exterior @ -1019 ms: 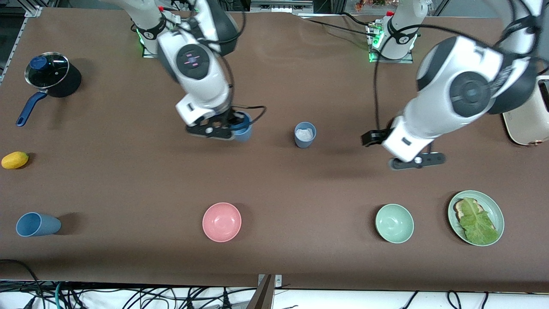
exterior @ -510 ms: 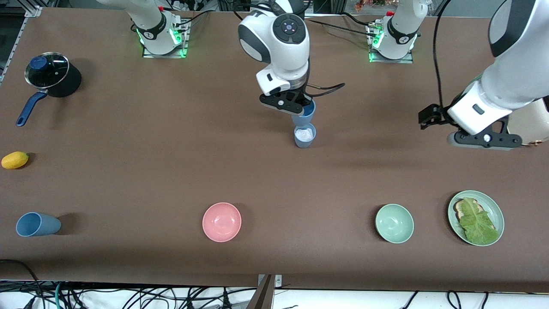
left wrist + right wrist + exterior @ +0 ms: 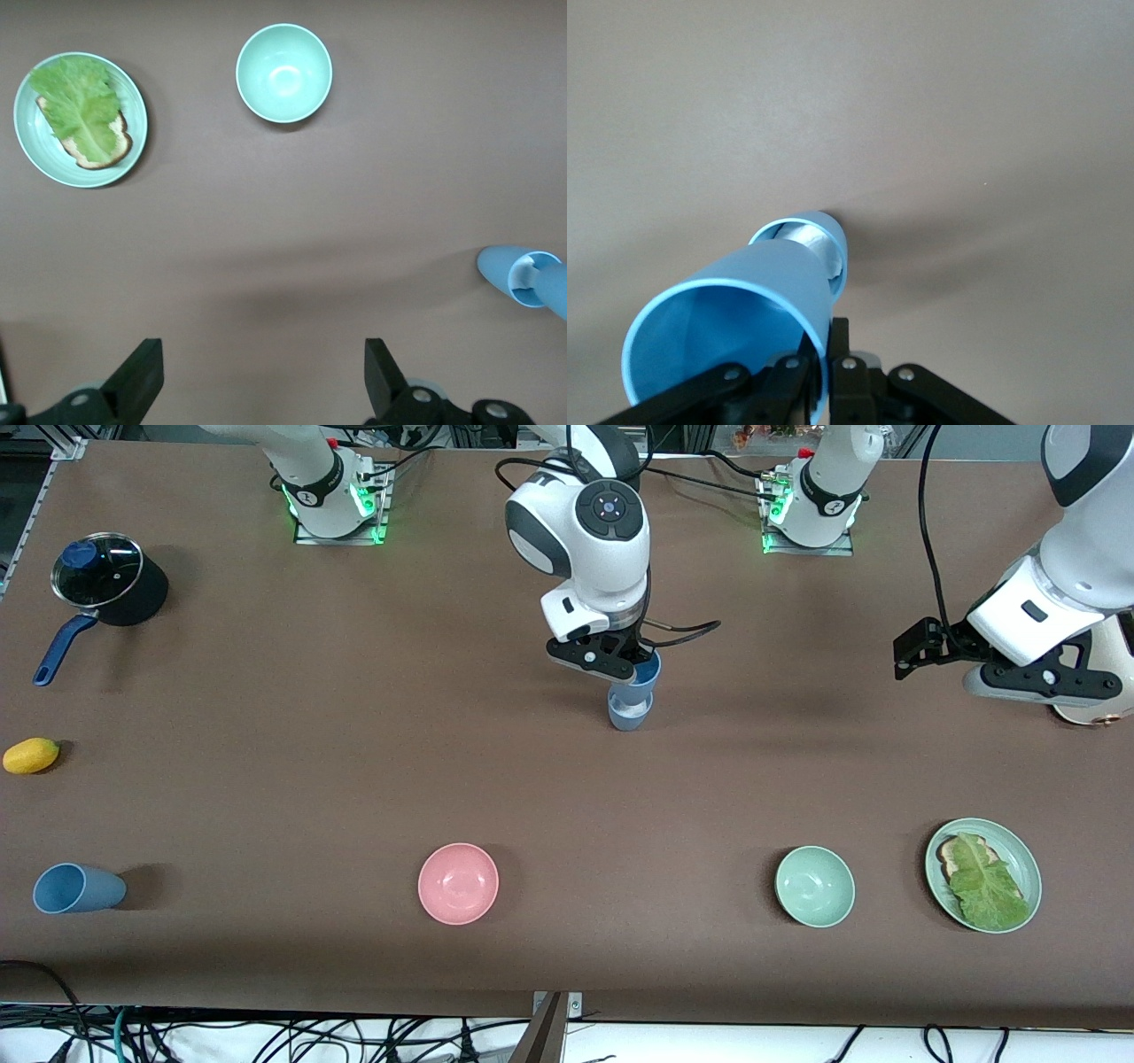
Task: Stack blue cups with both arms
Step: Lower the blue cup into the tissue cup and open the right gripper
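Next, my right gripper lets go of the mid-blue cup down inside the slate-blue cup (image 3: 632, 705) (image 3: 815, 250), which stands in the middle of the table.
My right gripper (image 3: 620, 666) is shut on the rim of a mid-blue cup (image 3: 645, 670), one finger inside and one outside. It holds the cup tilted right above a slate-blue cup (image 3: 630, 714) that stands mid-table. In the right wrist view the held cup (image 3: 735, 319) has its narrow base at the mouth of the slate-blue cup (image 3: 824, 237), which has something white in it. My right gripper (image 3: 828, 372) pinches the cup's wall. My left gripper (image 3: 1032, 682) is open and empty, up over the left arm's end of the table. Its fingers (image 3: 142, 376) stand wide apart.
A third blue cup (image 3: 75, 888) lies on its side near the front camera at the right arm's end. A pink bowl (image 3: 458, 883), green bowl (image 3: 814, 886) and plate with lettuce toast (image 3: 982, 874) lie near the camera. A pot (image 3: 106, 584), a lemon (image 3: 30, 755) and a white appliance (image 3: 1094, 704) are also on the table.
My right gripper has lowered the mid-blue cup onto the mouth of the slate-blue cup. My left arm has drawn away toward its end of the table, still open.
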`<state>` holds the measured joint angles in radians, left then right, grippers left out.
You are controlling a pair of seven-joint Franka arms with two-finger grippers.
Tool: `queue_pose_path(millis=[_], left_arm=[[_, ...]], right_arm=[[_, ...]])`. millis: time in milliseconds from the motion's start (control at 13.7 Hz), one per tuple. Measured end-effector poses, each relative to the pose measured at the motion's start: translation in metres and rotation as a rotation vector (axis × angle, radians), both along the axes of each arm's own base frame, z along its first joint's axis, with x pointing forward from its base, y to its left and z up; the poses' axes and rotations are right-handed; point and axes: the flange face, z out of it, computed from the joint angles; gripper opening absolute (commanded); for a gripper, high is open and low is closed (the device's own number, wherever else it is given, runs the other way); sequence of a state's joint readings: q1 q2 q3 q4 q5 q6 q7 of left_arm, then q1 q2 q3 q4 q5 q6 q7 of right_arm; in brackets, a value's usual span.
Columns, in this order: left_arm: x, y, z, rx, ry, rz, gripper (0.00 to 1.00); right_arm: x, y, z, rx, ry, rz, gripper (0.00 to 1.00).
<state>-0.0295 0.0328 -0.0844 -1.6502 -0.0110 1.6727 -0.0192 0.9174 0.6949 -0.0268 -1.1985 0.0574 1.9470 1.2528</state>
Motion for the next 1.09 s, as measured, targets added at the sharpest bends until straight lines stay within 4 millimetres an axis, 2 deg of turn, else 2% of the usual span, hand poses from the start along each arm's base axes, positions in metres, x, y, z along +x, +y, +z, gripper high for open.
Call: queue_pose_path(millis=[218,582,728,801,874,1092], left_arm=[[0.0,0.01,0.0,-0.003,0.001,0.018,1.0],[0.0,0.012,0.0,-0.003,0.005,0.022,1.0],[0.0,0.013,0.0,-0.003,0.005,0.024,1.0],[0.0,0.013,-0.001,-0.003,0.005,0.024,1.0],[0.0,0.013,-0.001,-0.003,0.005,0.024,1.0],[0.0,0.014,-0.001,-0.001,0.005,0.026,1.0]], right_arm=[[0.001,0.001,-0.008,-0.007,0.005,-0.003,0.0],[0.0,0.006,-0.022,-0.004,0.002,-0.001,0.0],[0.0,0.006,-0.025,-0.002,0.0,-0.002,0.28],[0.001,0.007,-0.025,0.0,-0.002,-0.002,0.46],[0.002,0.007,-0.023,0.003,-0.005,-0.003,0.57],[0.009,0.003,-0.016,0.008,-0.017,-0.013,0.82]])
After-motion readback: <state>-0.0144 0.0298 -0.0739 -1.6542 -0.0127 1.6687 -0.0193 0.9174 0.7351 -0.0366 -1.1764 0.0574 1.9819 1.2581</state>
